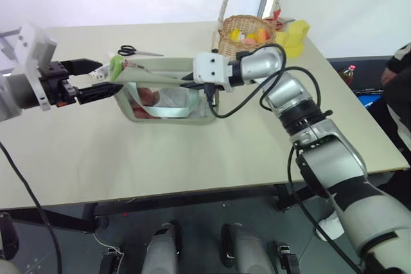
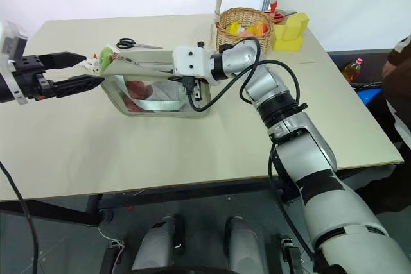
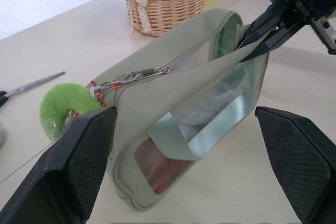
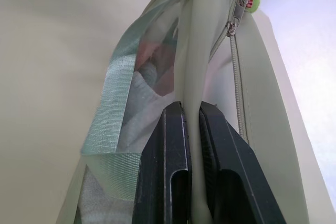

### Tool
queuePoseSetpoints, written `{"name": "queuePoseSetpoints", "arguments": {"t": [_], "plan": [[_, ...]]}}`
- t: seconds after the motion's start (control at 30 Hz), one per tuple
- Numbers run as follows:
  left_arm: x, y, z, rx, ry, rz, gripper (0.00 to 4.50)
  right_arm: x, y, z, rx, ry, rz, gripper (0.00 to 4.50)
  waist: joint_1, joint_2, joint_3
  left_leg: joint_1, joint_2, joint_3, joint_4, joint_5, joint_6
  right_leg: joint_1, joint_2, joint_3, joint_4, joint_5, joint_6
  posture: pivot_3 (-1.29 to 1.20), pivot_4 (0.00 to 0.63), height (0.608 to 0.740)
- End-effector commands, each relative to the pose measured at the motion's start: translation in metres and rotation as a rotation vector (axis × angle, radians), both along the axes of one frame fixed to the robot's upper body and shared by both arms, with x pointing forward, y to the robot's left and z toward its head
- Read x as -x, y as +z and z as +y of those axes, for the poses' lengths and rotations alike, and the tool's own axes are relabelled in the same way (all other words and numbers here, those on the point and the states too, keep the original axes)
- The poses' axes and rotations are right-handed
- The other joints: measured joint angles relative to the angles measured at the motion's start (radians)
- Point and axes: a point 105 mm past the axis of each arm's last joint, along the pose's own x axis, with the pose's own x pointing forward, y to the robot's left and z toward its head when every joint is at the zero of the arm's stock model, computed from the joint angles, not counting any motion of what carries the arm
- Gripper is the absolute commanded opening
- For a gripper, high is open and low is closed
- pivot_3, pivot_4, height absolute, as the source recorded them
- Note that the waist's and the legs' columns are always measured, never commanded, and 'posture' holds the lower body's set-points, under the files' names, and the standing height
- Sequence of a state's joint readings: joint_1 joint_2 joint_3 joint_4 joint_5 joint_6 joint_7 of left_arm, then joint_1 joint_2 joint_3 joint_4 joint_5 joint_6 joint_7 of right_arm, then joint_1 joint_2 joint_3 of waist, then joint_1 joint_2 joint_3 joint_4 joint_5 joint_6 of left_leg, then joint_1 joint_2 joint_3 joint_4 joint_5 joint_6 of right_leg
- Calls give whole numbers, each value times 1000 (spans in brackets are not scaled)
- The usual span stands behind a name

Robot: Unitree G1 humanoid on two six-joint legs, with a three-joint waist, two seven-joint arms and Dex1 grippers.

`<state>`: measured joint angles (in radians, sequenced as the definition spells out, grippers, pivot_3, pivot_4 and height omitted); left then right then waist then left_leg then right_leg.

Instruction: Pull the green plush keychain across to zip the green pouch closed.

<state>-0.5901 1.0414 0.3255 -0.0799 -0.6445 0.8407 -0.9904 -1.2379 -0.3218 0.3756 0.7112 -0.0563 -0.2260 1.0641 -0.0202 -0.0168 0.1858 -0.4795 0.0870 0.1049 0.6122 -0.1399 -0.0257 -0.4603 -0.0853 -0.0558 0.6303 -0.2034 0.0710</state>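
Note:
The robot's right gripper pinches the pouch's rim short of the pouch's end across from the keychain, so it should open and take the pouch's rim nearer that end (image 1: 214,97) before zipping.
The green pouch (image 1: 168,105) sits mid-table with its clear window facing me and a pale strap across it. My right gripper (image 4: 193,109) is shut on a fold of fabric at the pouch's top right end, as also seen from the left wrist (image 3: 257,38). The green plush keychain (image 3: 63,106) hangs on a short chain off the zipper slider (image 3: 157,71) at the pouch's left end. The zipper is open between the slider and the right gripper. My left gripper (image 1: 103,80) is open, with its fingers on either side of the pouch's left end and the keychain (image 1: 115,63) beside the upper finger.
A wicker basket (image 1: 247,38) with toy fruit stands at the back, with yellow blocks (image 1: 295,33) to its right. Scissors (image 1: 138,51) lie behind the pouch. A person (image 1: 399,75) sits past the table's right edge, near a bottle (image 1: 347,74).

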Motion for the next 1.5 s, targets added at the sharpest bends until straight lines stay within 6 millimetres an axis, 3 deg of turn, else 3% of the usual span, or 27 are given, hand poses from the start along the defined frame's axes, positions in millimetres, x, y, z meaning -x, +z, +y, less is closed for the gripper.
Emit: {"name": "queuePoseSetpoints", "arguments": {"t": [0.03,0.37,0.47,0.6,0.7,0.8,0.97,1.17,1.27,1.37,1.5], "plan": [[1,10,-4,-22,-18,-49,4500,6,25,9,-56,42,-77,43,0,0,0,0,0,0,0,0,0,0,0,0,0,0,0,0,150,740],[0,10,-3,-23,-18,-44,4500,5,19,-8,-41,27,-27,43,4,0,0,0,0,0,0,0,0,1,0,0,0,0,0,0,150,740],[-1,11,-4,-23,-19,-45,4500,6,19,-6,-60,27,-8,1124,3,0,0,0,0,0,0,0,0,1,0,0,0,0,0,0,150,740],[-2,13,-4,-27,-22,-47,4500,7,29,-12,-82,6,-34,3064,3,0,0,0,0,0,0,0,0,0,0,0,0,0,0,0,150,740],[0,14,2,-30,-2,-46,4500,13,43,-28,-103,-9,-54,3064,7,0,0,0,0,0,1,0,0,1,0,0,0,0,0,0,150,740],[2,14,14,-48,37,-43,4500,20,44,-45,-93,-33,-64,3064,7,0,0,0,0,0,1,0,0,1,0,0,0,0,0,0,150,740],[-2,25,43,-28,129,-62,4500,23,24,-66,-80,-92,6,3064,3,0,0,1,0,0,0,0,0,0,0,0,0,0,0,0,150,740],[-13,23,38,-26,107,-70,4500,14,2,-59,-95,-121,62,3064,4,0,0,0,0,0,0,0,0,0,0,0,0,0,-1,0,150,740],[-16,20,36,-34,94,-62,4500,12,0,-56,-98,-121,63,1791,5,0,0,0,0,0,1,0,0,0,0,0,0,0,0,0,150,740],[-18,16,39,-44,97,-54,4500,12,-2,-55,-92,-113,67,202,4,0,0,0,0,0,1,0,0,0,0,0,0,0,0,0,150,740],[-28,15,46,-19,139,-59,4500,13,-4,-56,-67,-98,42,41,5,0,0,0,0,0,1,0,0,0,0,0,0,0,0,0,150,740]]}}
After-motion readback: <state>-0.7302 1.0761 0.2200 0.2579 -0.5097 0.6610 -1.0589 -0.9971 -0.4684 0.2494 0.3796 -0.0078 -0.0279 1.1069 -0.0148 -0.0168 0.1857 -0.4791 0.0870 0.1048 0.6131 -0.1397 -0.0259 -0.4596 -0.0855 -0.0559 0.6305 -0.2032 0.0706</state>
